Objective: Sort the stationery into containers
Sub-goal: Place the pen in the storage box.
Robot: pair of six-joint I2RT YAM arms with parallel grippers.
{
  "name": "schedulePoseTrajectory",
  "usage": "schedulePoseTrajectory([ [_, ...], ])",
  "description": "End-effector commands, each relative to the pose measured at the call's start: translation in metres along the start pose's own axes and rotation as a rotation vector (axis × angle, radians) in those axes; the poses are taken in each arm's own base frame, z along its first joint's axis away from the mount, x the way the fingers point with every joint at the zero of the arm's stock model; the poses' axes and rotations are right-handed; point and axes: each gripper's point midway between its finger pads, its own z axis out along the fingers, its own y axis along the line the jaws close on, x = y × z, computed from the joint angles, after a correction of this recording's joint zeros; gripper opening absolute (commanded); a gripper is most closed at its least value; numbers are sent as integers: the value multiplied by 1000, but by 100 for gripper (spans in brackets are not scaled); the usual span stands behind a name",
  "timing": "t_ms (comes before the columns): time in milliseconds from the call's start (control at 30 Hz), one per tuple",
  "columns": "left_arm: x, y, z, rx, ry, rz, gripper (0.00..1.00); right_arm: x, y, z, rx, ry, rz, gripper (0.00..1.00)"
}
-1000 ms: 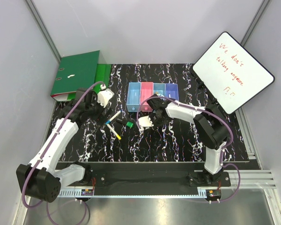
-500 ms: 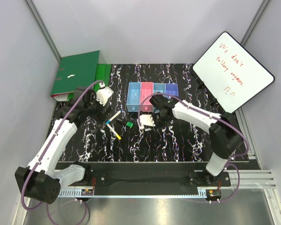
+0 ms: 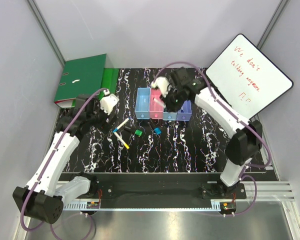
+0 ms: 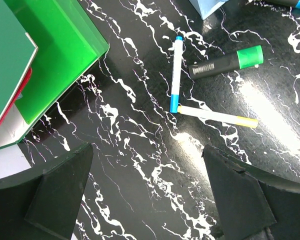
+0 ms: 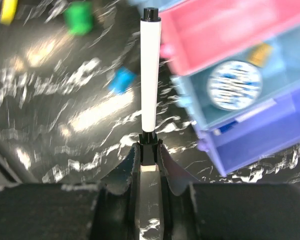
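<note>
Next, I release the white marker from my right gripper inside the purple container (image 3: 180, 103) (image 5: 252, 113), setting it along that container's side that is beside the blue container.
My right gripper (image 5: 150, 150) is shut on the black end of a thin white marker (image 5: 150, 75), which sticks out past the fingertips. It hangs over the row of containers, above the pink one (image 3: 156, 100). Beside pink stand the light blue container (image 3: 143, 101), the blue one (image 5: 242, 107) holding a round tub with a printed lid (image 5: 235, 85) and an orange piece (image 5: 260, 53), and the purple one (image 3: 184, 107). On the table lie a blue-capped marker (image 4: 176, 75), a yellow-capped marker (image 4: 217, 116), a black highlighter with a green cap (image 4: 225, 62) and a blue piece (image 3: 157, 131). My left gripper (image 4: 150, 200) stands open above bare table.
Green ring binders (image 3: 85, 80) lie at the back left, right by my left gripper (image 3: 106, 111). A whiteboard with red writing (image 3: 249, 75) leans at the back right. The black marbled table (image 3: 190, 150) extends to the front.
My right gripper has risen from the table in front of the containers and swung back over them with the white marker. The blue piece now shows. The left arm barely shifted.
</note>
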Motion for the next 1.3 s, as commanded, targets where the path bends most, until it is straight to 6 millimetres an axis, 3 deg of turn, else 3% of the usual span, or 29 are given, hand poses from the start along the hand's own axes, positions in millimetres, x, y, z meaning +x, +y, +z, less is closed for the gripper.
schedulePoseTrajectory([
  [0, -15, 7, -7, -18, -42, 45, 99, -7, -61, 0, 76, -55, 360, 0],
  [67, -14, 8, -4, -16, -31, 68, 99, -16, -80, -4, 110, -102, 409, 0],
  [200, -17, 10, 0, -6, -26, 116, 99, -12, -95, 7, 87, -105, 504, 0],
  [333, -24, 13, 1, -6, -29, 150, 99, 6, -109, 14, 46, -111, 645, 0],
  [633, -28, 6, 12, 30, -15, 142, 99, 44, -133, 27, 66, -78, 778, 0],
  [1000, -34, 2, 12, 41, -27, 155, 99, 83, -131, 57, 32, 16, 807, 0],
  [1267, -31, 0, 13, 46, -26, 161, 99, 94, -136, 70, 33, 49, 810, 0],
])
